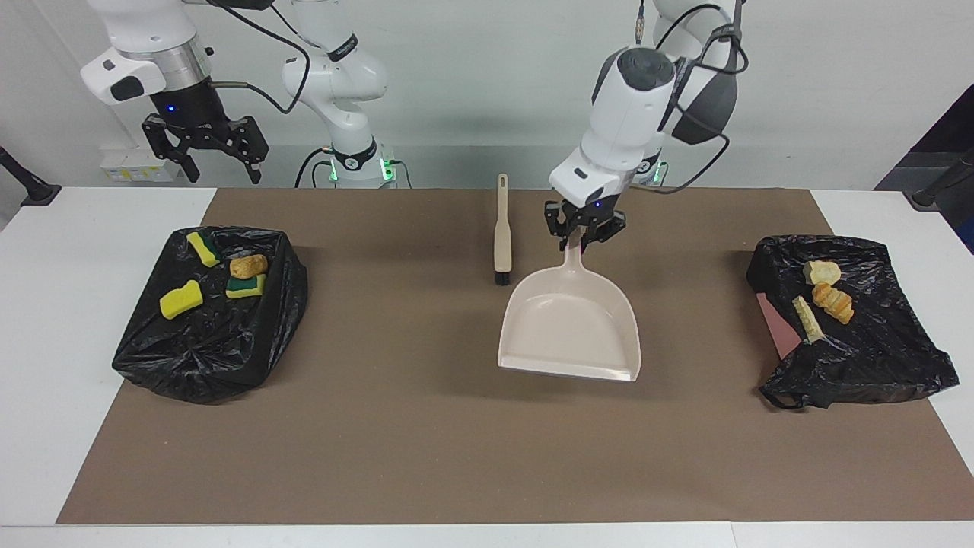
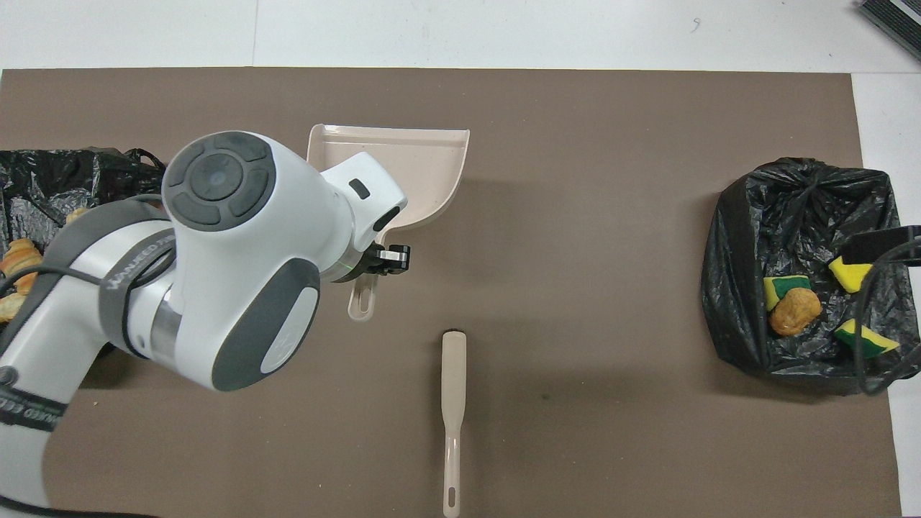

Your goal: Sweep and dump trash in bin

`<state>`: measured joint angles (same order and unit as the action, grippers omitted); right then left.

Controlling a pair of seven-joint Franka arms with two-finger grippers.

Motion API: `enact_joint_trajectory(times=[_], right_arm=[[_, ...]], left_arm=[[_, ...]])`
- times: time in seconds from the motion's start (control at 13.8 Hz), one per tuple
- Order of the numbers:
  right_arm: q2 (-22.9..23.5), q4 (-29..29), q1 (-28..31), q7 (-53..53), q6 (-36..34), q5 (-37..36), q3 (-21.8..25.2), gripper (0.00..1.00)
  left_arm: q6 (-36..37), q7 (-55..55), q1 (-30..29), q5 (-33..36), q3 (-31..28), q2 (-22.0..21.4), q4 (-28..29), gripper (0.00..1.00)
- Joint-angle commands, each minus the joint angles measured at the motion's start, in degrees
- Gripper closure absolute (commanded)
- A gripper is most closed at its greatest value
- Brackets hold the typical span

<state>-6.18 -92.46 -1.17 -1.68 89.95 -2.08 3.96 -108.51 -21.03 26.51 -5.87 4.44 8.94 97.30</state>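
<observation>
Next, my left gripper releases the beige dustpan on the brown mat straight point(image 2: 445, 223) beyond the bristles of the beige brush.
My left gripper point(image 1: 582, 237) is shut on the handle of the beige dustpan point(image 1: 571, 331), whose scoop is bare and points away from the robots, low over the mat's middle. From overhead the left gripper point(image 2: 370, 262) shows at the handle, and the dustpan point(image 2: 414, 165) shows past it. Trash lies in two black-bagged bins. The bin point(image 1: 205, 350) at the right arm's end holds yellow sponge chunks point(image 1: 181, 299), a green-backed one point(image 1: 245, 286) and a brown lump point(image 1: 249, 266). The bin point(image 1: 875, 358) at the left arm's end holds bread pieces point(image 1: 833, 301). My right gripper point(image 1: 204, 156) hangs open, high above its bin.
A beige brush point(image 1: 501, 232) lies on the brown mat point(image 1: 426, 426) beside the dustpan's handle, bristles pointing away from the robots; overhead the brush point(image 2: 453, 403) lies nearer to the robots than the pan. A pink patch point(image 1: 778, 329) shows at the bread bin's edge.
</observation>
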Motion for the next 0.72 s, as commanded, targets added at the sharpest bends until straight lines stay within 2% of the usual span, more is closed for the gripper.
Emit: enact_joint_trajectory(times=[0.0, 0.29, 0.51, 0.65], right_arm=[[-0.1, 0.1, 0.3, -0.6, 0.1, 0.0, -0.3, 0.0], [-0.1, 0.1, 0.3, -0.6, 0.1, 0.1, -0.3, 0.0], [-0.1, 0.1, 0.3, -0.6, 0.1, 0.1, -0.3, 0.0], [-0.1, 0.1, 0.3, -0.6, 0.1, 0.1, -0.3, 0.0]], left_arm=[[-6.4, -4.2, 1.5, -0.9, 0.4, 4.9, -0.7, 1.0], [-14.1, -4.2, 2.8, -1.0, 0.5, 10.3, 0.0, 1.0], [-15.5, -5.1, 4.9, -0.5, 0.4, 13.1, -0.1, 1.0], [-15.2, -5.5, 5.1, 0.2, 0.4, 13.5, -0.5, 1.0]])
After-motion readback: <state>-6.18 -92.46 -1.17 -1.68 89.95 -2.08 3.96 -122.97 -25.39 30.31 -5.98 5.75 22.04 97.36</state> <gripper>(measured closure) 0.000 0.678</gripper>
